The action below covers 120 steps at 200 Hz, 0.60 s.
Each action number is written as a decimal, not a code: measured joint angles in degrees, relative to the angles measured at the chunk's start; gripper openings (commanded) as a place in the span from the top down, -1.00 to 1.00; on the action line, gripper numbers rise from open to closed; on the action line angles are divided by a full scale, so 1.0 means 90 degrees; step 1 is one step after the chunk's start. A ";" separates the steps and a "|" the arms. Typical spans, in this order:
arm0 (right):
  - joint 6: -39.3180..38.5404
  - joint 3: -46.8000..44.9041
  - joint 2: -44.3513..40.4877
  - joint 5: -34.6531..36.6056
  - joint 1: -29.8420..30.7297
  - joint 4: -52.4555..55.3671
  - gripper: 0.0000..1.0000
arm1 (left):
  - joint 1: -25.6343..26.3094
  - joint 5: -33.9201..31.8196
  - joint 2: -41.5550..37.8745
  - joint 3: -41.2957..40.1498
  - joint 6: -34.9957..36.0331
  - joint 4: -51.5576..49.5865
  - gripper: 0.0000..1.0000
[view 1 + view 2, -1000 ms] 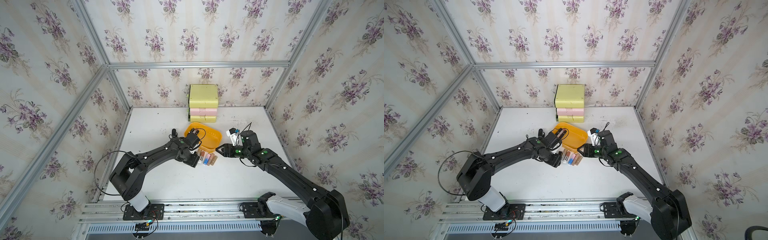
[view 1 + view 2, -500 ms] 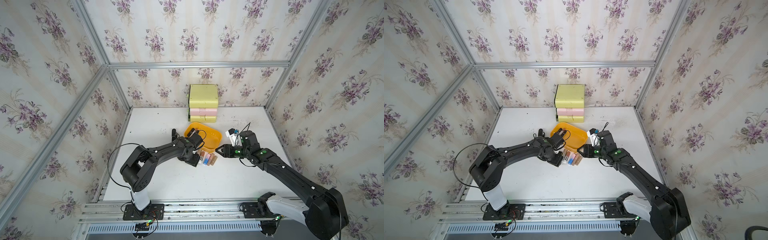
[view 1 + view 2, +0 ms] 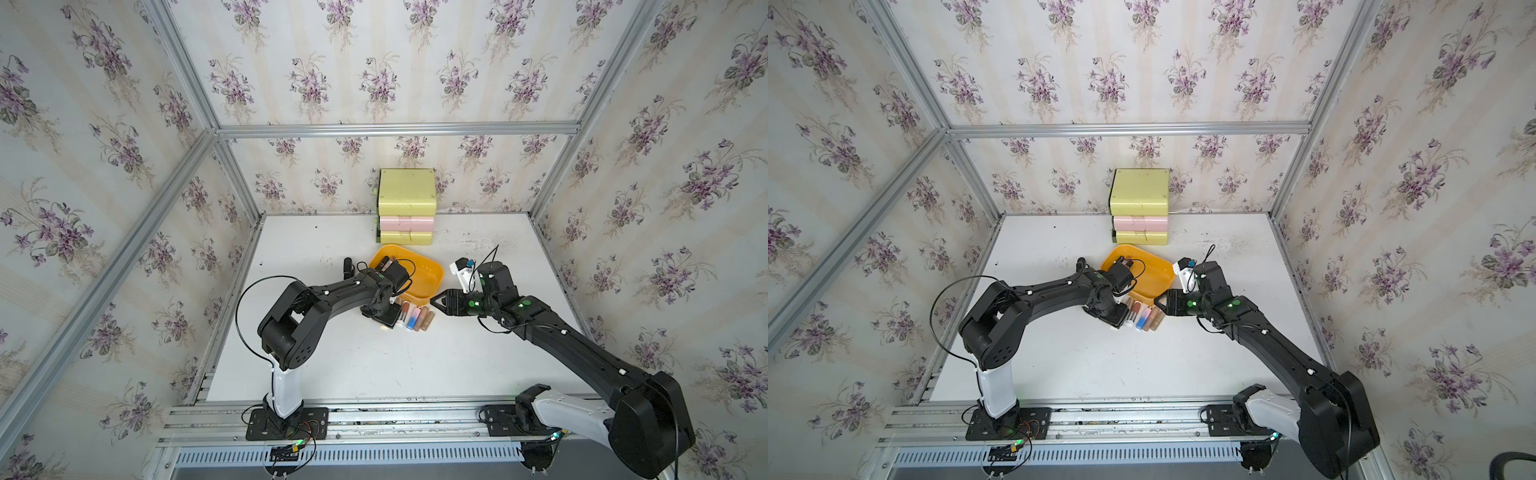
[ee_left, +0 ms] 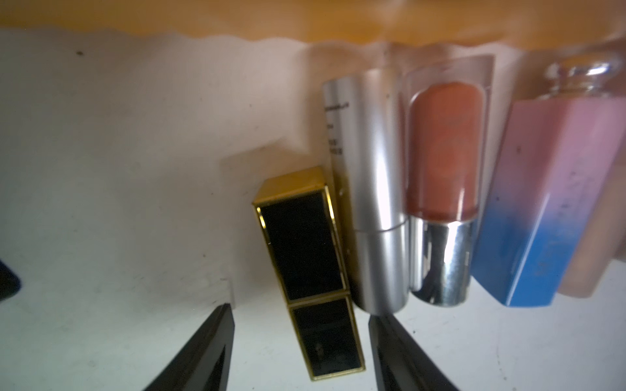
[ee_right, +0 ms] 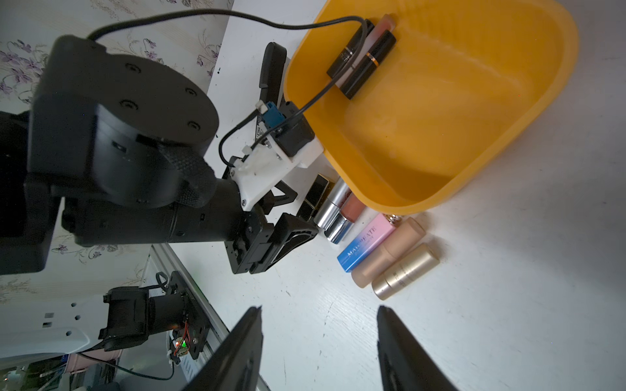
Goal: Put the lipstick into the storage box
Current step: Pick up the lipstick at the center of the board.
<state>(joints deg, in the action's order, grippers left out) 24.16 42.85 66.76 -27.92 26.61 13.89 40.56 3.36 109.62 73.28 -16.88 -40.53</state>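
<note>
The silver lipstick is lying snug against the black-and-gold lipstick, so next my left gripper pinches the black-and-gold lipstick's protruding lower end (image 4: 327, 337) and pulls it clear before lifting.
The orange-yellow storage box (image 3: 430, 277) (image 3: 1160, 275) (image 5: 440, 118) holds two dark lipsticks (image 5: 364, 64) at its far-left end. Several lipsticks (image 3: 413, 318) (image 3: 1144, 318) lie in a row on the table just in front of it. My left gripper (image 3: 384, 319) (image 4: 298, 309) is down at the row's left end, open, straddling the black-and-gold lipstick (image 4: 305, 243) (image 5: 316, 193). One finger is almost against it; a gap shows at the other. My right gripper (image 3: 434, 301) (image 5: 320, 308) hovers open and empty just right of the row.
A pale yellow-and-pink drawer unit (image 3: 406, 208) (image 3: 1139, 203) stands against the back wall behind the box. A silver lipstick (image 4: 369, 203) lies right against the black-and-gold one. Papered walls and metal rails enclose the white table (image 3: 374, 365).
The left jaws have narrowed around the black-and-gold lipstick, and the left arm's elbow has swung right and toward the back. The right arm has stayed put.
</note>
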 measured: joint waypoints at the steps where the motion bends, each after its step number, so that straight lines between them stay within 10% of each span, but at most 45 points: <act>1: 0.0000 0.0000 0.0002 0.0000 0.0000 0.0000 -0.15 | 0.0000 0.0002 0.0000 -0.0005 0.0000 0.0000 0.00; 84: 0.0007 -0.0015 0.0126 -0.0002 0.0000 -0.0138 -0.15 | -0.0236 0.0129 -0.0012 -0.0291 0.0168 0.0131 0.36; 120: 0.0007 -0.0015 0.0129 -0.0002 0.0000 -0.0138 -0.15 | -0.0257 0.0328 0.0090 -0.0134 0.0294 0.0049 -0.04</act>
<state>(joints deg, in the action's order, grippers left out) 24.23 42.72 67.92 -27.94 26.61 12.64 38.24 6.31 110.43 72.07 -14.24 -40.10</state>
